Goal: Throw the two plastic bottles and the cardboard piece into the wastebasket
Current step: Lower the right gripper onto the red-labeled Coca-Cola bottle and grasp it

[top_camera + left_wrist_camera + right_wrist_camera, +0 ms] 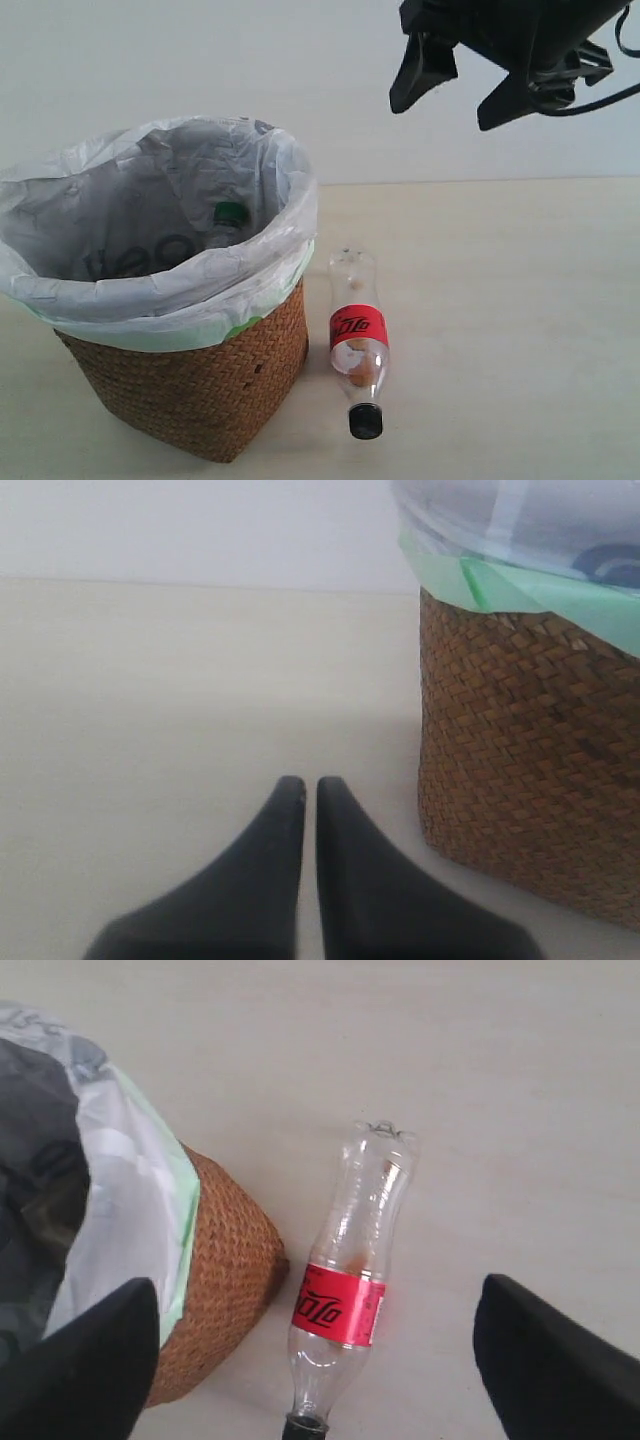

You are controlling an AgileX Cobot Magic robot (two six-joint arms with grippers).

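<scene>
I need to next lower my right gripper to the red label (357,322) (341,1298) around the clear bottle beside the wastebasket and close it there.
The wastebasket (200,390) is brown wicker lined with a white, green-edged bag and stands at the left. Inside it a green-capped bottle (230,215) pokes up; only its cap and neck show. A clear bottle with a red label and black cap (358,335) lies on the table just right of the basket, cap toward the front. My right gripper (442,112) hangs high above it, open and empty; its wrist view looks down on the bottle (350,1280) and basket (225,1260). My left gripper (310,785) is shut and empty beside the basket's wall (530,750). The cardboard piece is out of view.
A pale tabletop (520,300) runs to a plain white wall behind. The bag's rim (250,270) folds out over the basket's edge. Bare table stretches to the right of the lying bottle.
</scene>
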